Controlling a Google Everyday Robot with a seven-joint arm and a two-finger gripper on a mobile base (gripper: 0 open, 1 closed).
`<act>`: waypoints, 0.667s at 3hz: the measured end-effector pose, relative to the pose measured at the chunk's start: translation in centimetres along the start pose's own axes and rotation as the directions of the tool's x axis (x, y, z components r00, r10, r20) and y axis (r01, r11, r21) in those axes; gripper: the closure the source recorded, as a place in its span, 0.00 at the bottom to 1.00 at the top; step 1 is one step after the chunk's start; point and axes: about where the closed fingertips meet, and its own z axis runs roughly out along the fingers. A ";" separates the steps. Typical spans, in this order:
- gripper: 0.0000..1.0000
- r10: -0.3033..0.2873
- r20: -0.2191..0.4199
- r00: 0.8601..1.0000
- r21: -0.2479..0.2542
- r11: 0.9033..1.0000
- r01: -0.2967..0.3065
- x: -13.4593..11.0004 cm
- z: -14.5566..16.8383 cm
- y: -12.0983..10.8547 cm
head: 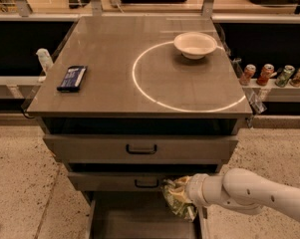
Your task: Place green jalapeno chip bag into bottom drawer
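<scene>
The robot's gripper will release the green jalapeno chip bag on the bottom drawer's grey bottom (168, 230), closer to the side of the drawer by the robot's arm.
The green jalapeno chip bag (177, 199) is crumpled and shiny, held at the right end of the open bottom drawer (129, 218), just in front of the middle drawer's face. My gripper (185, 192) comes in from the lower right on a white arm and is shut on the bag, its fingers mostly hidden by the foil. The bag hangs over the drawer's right side, above its flat grey floor. The bottom drawer is pulled out toward the camera.
The cabinet top (114, 83) bears a white bowl (195, 45) at the back right and a flat dark-blue packet (72, 77) at the left. Two upper drawers with black handles (141, 149) are closed. Several cans (274, 75) stand on a shelf at right.
</scene>
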 end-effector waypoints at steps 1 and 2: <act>1.00 0.001 0.000 1.000 -0.001 1.000 -0.001 0.0 0.0 0.0; 1.00 0.112 -0.035 0.993 -0.073 0.991 -0.115 4.0 3.7 1.1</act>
